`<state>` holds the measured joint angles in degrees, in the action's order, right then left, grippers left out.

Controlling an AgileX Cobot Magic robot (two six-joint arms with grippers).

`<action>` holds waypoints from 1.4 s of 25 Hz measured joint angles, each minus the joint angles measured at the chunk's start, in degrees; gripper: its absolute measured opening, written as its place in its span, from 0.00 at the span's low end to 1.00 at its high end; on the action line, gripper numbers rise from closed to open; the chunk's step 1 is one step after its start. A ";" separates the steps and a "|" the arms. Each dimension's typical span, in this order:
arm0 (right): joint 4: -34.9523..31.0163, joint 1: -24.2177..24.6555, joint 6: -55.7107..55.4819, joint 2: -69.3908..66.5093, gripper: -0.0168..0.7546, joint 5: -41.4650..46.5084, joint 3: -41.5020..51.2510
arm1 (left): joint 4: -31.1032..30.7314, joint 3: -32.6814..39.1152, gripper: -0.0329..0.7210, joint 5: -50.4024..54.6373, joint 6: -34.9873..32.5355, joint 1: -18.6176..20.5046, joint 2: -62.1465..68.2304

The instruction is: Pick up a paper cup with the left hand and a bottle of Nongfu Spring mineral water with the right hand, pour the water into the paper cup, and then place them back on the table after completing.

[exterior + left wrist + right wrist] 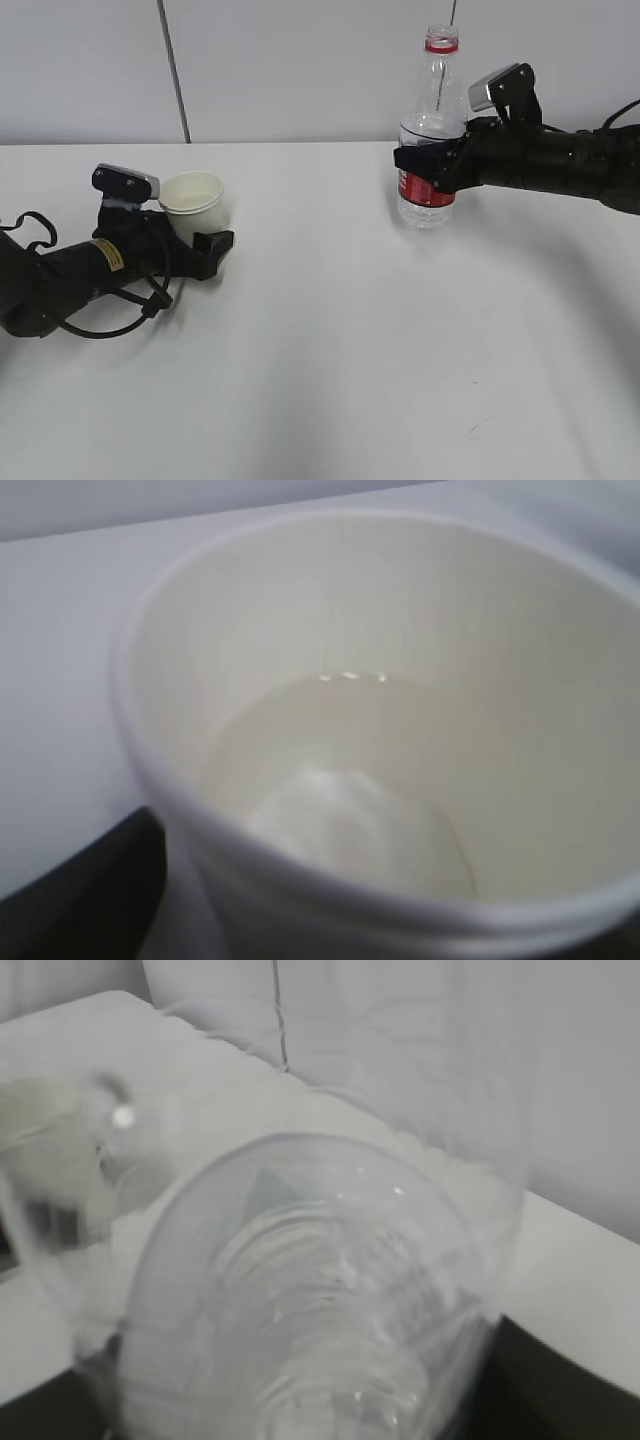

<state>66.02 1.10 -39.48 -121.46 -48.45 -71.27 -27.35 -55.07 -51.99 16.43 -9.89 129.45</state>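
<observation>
I need to set the Nongfu Spring bottle upright with my right gripper on the white tabletop (414, 243) just below it, near the wall.
The white paper cup (192, 200) stands upright on the table (350, 350) at the left. It sits between the jaws of my left gripper (212, 226), which lies low on the tabletop and looks open round the cup. From the left wrist I look down into the cup (400, 610), which holds a shallow pool of water (350, 720); one black finger (90, 890) shows beside its wall. At the right, my right gripper (425, 172) is shut on the red label of the uncapped, upright Nongfu Spring bottle (437, 95). The bottle (320, 1290) fills the right wrist view.
A pale wall runs behind the table's far edge, with a thin vertical seam (175, 70). The left arm's black cables (110, 320) loop on the tabletop beside it. Bare white tabletop lies between the two arms and toward the front.
</observation>
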 joint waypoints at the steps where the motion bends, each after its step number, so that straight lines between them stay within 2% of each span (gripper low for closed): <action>1: 0.00 0.00 0.00 0.00 0.57 0.00 0.00 | 0.00 0.47 0.82 -0.26 0.00 0.00 -0.15; 13: -1.23 0.00 0.71 -1.72 0.57 0.00 0.00 | 0.00 6.28 0.82 -3.24 0.00 0.00 -4.99; 35: -5.69 0.00 3.55 -6.55 0.57 -2.44 0.00 | -0.92 9.95 0.82 0.10 0.00 0.00 -9.30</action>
<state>60.33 1.10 -35.93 -128.01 -50.90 -71.27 -28.27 -45.12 -51.89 16.43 -9.89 120.15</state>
